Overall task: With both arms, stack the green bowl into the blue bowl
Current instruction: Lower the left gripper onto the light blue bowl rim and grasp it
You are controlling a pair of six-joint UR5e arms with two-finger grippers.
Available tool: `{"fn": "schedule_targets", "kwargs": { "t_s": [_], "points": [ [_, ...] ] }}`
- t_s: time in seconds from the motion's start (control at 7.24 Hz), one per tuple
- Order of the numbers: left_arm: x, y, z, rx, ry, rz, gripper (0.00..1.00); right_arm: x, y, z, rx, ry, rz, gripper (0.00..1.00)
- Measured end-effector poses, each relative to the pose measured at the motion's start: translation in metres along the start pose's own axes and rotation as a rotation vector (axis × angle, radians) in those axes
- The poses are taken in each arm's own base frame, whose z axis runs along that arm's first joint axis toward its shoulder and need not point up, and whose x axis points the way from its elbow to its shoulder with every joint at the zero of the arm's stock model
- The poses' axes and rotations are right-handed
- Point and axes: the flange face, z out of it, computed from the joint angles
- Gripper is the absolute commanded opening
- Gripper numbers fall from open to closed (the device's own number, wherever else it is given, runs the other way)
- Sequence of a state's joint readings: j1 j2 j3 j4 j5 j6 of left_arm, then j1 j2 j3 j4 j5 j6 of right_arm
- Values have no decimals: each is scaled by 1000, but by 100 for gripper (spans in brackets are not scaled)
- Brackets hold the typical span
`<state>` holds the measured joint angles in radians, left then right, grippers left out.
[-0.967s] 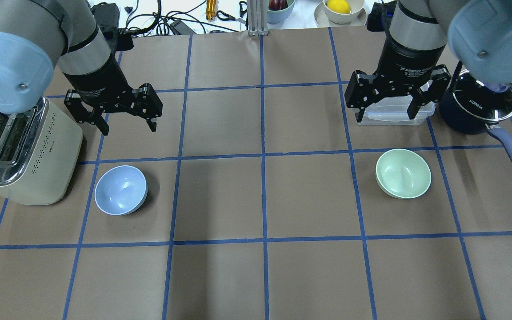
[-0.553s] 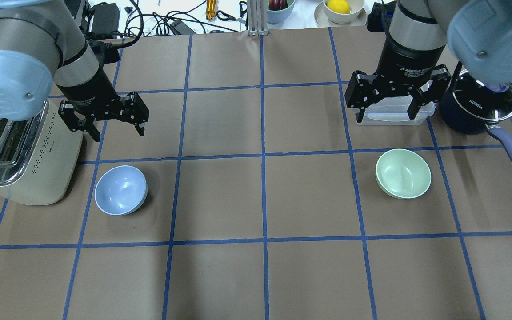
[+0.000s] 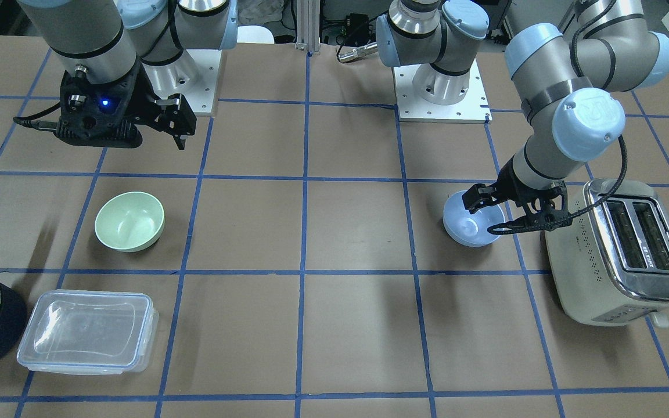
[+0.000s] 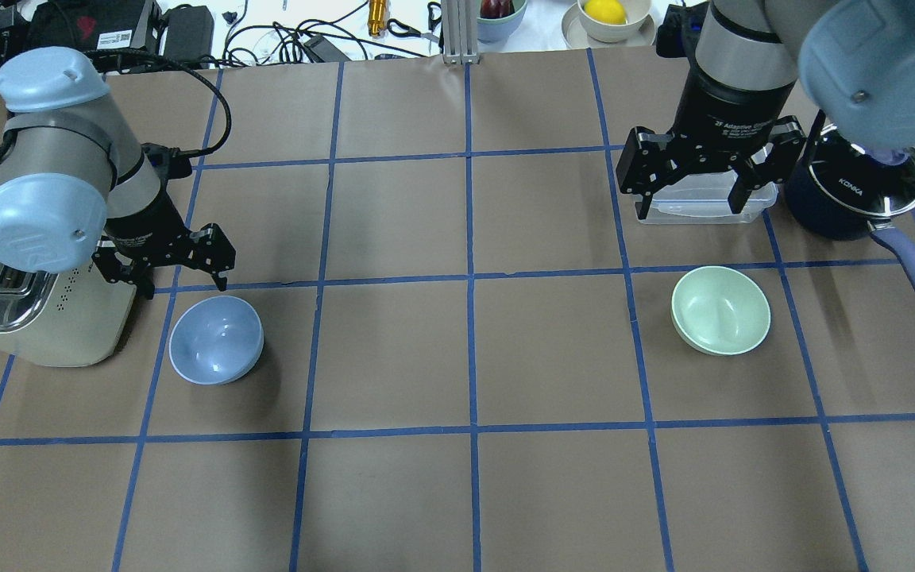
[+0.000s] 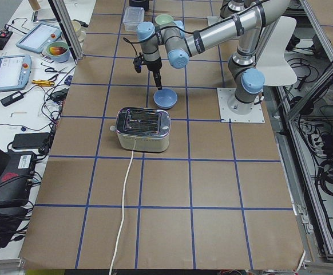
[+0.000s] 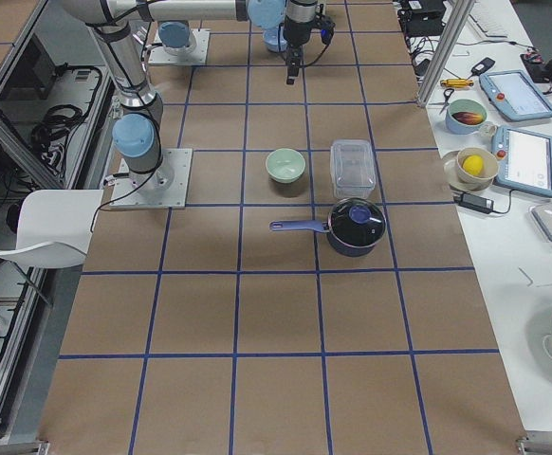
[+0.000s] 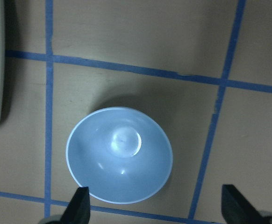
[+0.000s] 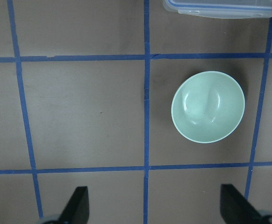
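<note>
Next, my left gripper needs to go to the blue bowl's rim (image 3: 503, 220) (image 7: 67, 152) on the side facing the toaster and close there.
The blue bowl (image 4: 216, 339) stands upright on the table beside the toaster; it also shows in the front view (image 3: 473, 226) and sits in the middle of the left wrist view (image 7: 119, 161). My left gripper (image 4: 171, 272) is open and empty, low, just beyond the bowl's far rim. The green bowl (image 4: 720, 310) stands upright on the right side, also in the front view (image 3: 129, 221) and the right wrist view (image 8: 208, 107). My right gripper (image 4: 697, 181) is open and empty, high above the table near the green bowl.
A cream toaster (image 4: 36, 318) stands close left of the blue bowl. A clear lidded container (image 3: 87, 331) and a navy saucepan (image 4: 855, 195) with purple handle lie beyond the green bowl. Cables and dishes sit past the far table edge.
My left gripper has moved down and toward the blue bowl, ending close to its far rim. The right arm and both bowls have not moved.
</note>
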<state>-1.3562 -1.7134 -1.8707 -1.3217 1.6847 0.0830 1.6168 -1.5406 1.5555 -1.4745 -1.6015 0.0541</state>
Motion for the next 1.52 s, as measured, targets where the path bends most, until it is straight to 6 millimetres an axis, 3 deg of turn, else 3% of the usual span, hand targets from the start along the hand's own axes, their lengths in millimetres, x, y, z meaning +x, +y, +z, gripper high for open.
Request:
{"fn": "schedule_targets", "kwargs": {
  "t_s": [0.55,0.97,1.11,1.24,1.38,1.52],
  "points": [
    [-37,2,56,-100,18,88,95,0,-2,2,-4,0,1,100],
    [-45,-3,88,-137,33,113,88,0,-3,2,-3,-1,1,100],
    [-45,-7,97,-143,34,118,72,0,-3,2,-3,-1,1,100],
    [-45,-11,106,-148,35,120,25,0,-3,2,-3,-1,1,100],
    [-45,-14,112,-154,37,121,0,0,-3,2,-2,-1,1,100],
    [-45,-15,114,-156,37,123,0,0,-3,2,-2,-1,1,100]
  ]
}}
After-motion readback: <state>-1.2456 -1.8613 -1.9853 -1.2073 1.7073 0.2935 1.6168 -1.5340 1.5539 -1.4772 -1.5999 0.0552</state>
